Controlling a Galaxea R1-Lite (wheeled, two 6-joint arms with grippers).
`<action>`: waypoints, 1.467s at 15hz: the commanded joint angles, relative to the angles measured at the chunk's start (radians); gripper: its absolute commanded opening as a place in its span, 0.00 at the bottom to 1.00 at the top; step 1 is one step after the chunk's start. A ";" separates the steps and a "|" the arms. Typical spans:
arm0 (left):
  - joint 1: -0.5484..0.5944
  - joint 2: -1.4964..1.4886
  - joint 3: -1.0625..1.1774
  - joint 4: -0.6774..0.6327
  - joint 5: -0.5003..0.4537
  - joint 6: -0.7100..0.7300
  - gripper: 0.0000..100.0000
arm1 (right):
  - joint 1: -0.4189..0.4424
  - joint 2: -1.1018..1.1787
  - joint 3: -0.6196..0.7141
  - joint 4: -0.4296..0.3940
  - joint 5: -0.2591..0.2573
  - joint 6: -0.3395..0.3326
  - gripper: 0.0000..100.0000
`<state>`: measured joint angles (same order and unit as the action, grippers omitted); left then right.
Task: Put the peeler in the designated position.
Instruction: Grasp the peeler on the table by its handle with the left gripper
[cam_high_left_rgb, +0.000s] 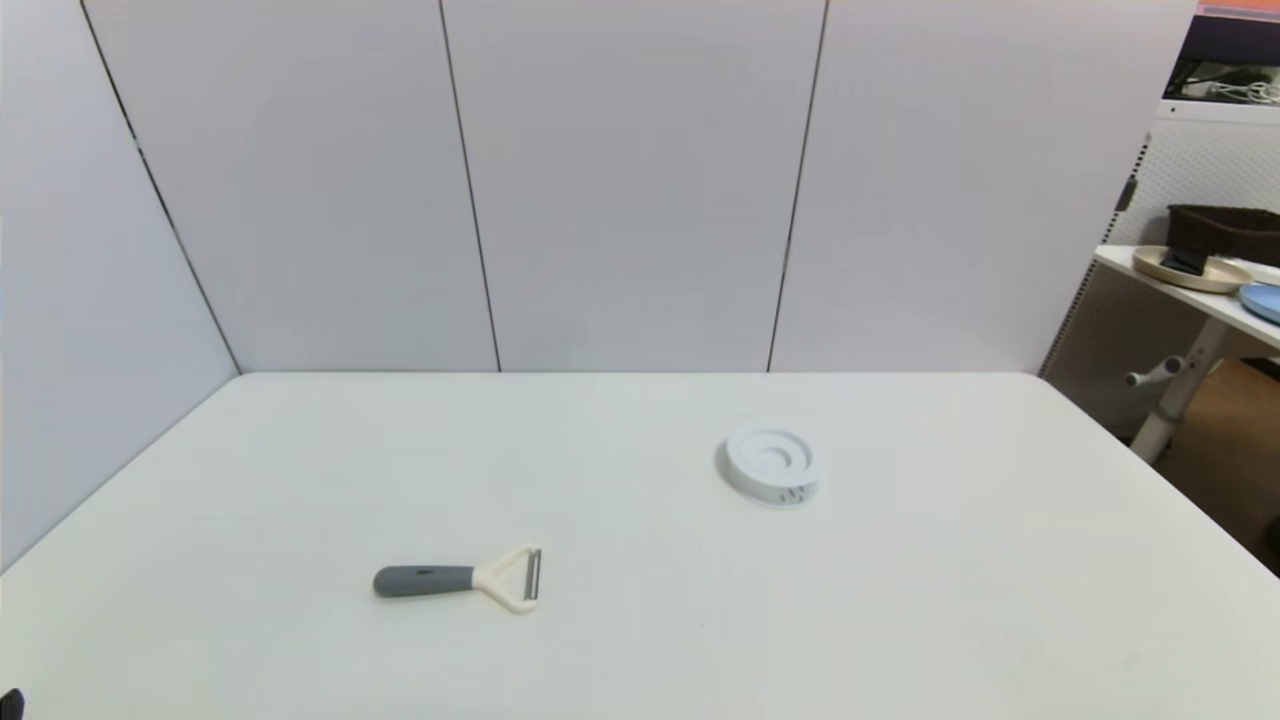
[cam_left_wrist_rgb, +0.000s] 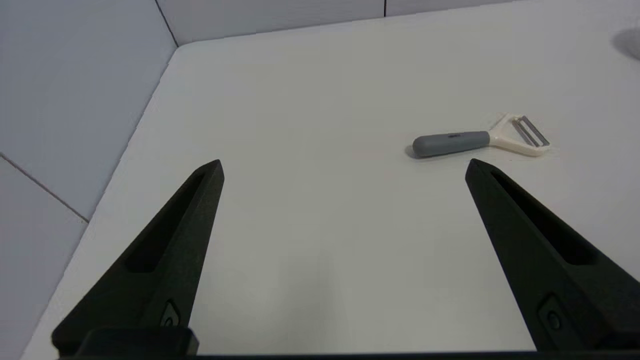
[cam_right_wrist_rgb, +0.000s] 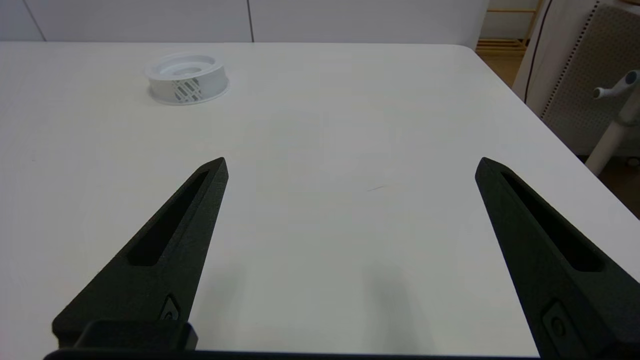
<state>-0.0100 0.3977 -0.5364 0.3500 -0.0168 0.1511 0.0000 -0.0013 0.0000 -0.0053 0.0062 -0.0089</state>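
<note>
The peeler is next for my left gripper, which should go to it and close on its dark grey handle (cam_high_left_rgb: 445, 580) (cam_left_wrist_rgb: 474, 140), close to the cream forked head.
The peeler (cam_high_left_rgb: 460, 579) lies flat on the white table, left of centre and near the front, its dark grey handle pointing left and its cream forked head with the blade to the right. The left wrist view shows the peeler (cam_left_wrist_rgb: 480, 140) just beyond one fingertip of my left gripper (cam_left_wrist_rgb: 345, 167), which is open, empty and hovering short of it. My right gripper (cam_right_wrist_rgb: 352, 165) is open over bare table at the right side, holding nothing. Both arms are almost wholly outside the head view.
A white round disc (cam_high_left_rgb: 772, 463) with a ringed top sits right of centre; in the right wrist view the disc (cam_right_wrist_rgb: 187, 77) is far ahead of the fingers. Grey wall panels (cam_high_left_rgb: 640, 180) close the back and left. A side table (cam_high_left_rgb: 1190, 285) with dishes stands beyond the right edge.
</note>
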 joint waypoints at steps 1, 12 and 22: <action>-0.008 0.566 -0.412 0.219 -0.032 0.165 1.00 | 0.000 0.000 0.000 -0.001 0.000 0.000 1.00; -0.061 1.313 -0.677 0.277 -0.482 0.720 1.00 | 0.000 0.000 0.000 -0.001 0.001 0.000 1.00; -0.061 1.500 -0.657 0.279 -0.703 1.039 1.00 | 0.000 0.000 0.000 -0.001 0.001 0.001 1.00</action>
<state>-0.0702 1.8704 -1.2002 0.6253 -0.7115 1.1796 0.0000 -0.0013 0.0000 -0.0053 0.0070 -0.0085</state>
